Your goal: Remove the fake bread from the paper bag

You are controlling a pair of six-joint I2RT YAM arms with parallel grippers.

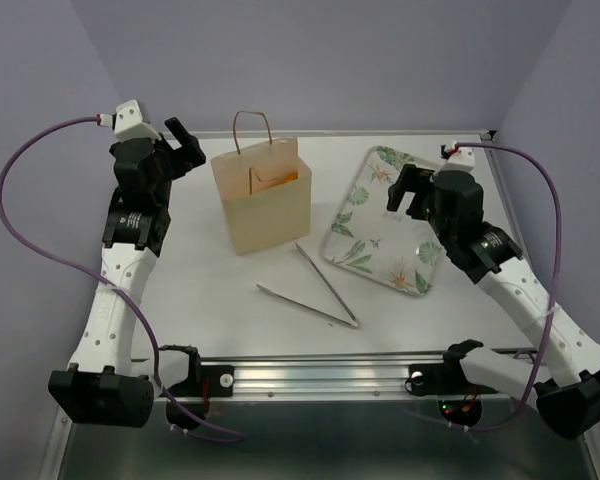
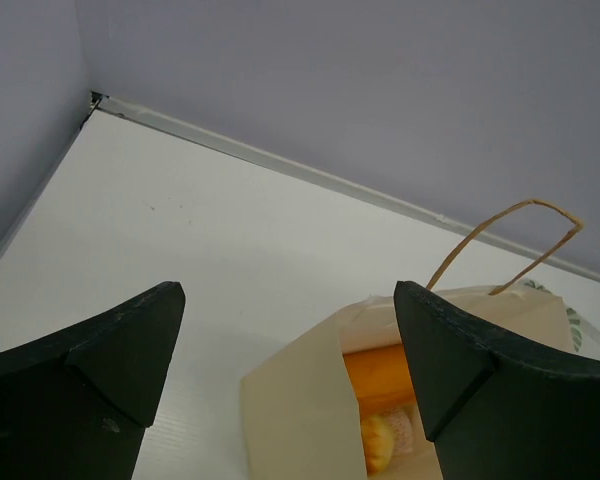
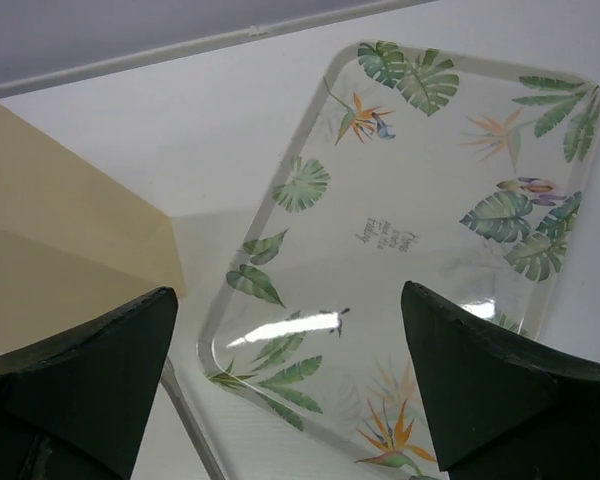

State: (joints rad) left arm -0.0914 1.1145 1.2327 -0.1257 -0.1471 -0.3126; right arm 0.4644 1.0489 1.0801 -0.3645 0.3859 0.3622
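Observation:
Next, I close my left gripper on the far handle's lower end (image 1: 237,145) (image 2: 439,273), the one nearest that gripper, just above the rim of the tan paper bag.
The tan paper bag (image 1: 263,205) stands upright and open at the table's middle, its cord handles (image 1: 252,125) up. Orange bread (image 1: 283,181) shows inside its mouth. In the left wrist view the bag (image 2: 300,410) holds a long golden-orange loaf (image 2: 380,373), a small yellow roll (image 2: 376,442) and a pinkish piece (image 2: 405,430); the round bun is hidden. My left gripper (image 1: 185,145) (image 2: 285,300) is open and empty, above and left of the bag. My right gripper (image 1: 405,195) (image 3: 290,300) is open and empty, above the floral tray.
A floral-print tray (image 1: 355,245) (image 3: 410,150) lies right of the bag, with nothing on it. Metal tongs (image 1: 315,290) lie open on the table in front of the bag, one arm showing in the right wrist view (image 3: 185,420). A metal rail (image 1: 320,375) runs along the near edge.

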